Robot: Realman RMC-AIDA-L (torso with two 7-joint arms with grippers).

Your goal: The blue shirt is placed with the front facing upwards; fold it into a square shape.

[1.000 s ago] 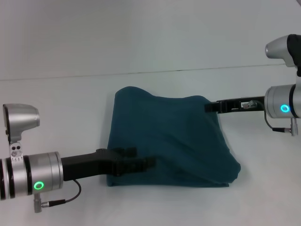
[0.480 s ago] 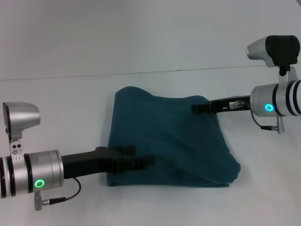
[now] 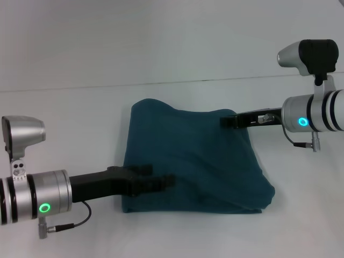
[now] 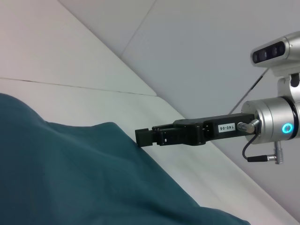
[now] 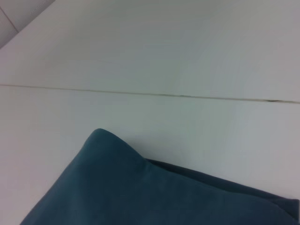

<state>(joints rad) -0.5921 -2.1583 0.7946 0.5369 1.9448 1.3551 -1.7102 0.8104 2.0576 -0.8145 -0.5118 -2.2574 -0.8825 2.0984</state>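
The shirt's far edge angles toward me at the shirt's end by my right gripper, so my right gripper should grab that end's corner (image 3: pixel 230 112) and pull it farther away.
The blue shirt (image 3: pixel 193 161) lies folded into a rough square bundle in the middle of the white table, its lettering hidden; it also fills the lower part of the left wrist view (image 4: pixel 70 178) and the right wrist view (image 5: pixel 140 197). My left gripper (image 3: pixel 161 175) rests low over the shirt's near left part, fingers spread open, with no cloth lifted between them. My right gripper (image 3: pixel 224 121) reaches in from the right just above the shirt's far right corner. The left wrist view shows the right gripper (image 4: pixel 139 137) side-on with its fingers together at the cloth's edge.
The white table (image 3: pixel 64 118) spreads out on all sides of the shirt. A thin seam (image 3: pixel 80 87) runs across behind it where two parts of the table top meet.
My right gripper has moved left, from beside the shirt's far right corner to over it. The left gripper has barely moved. The shirt keeps its shape.
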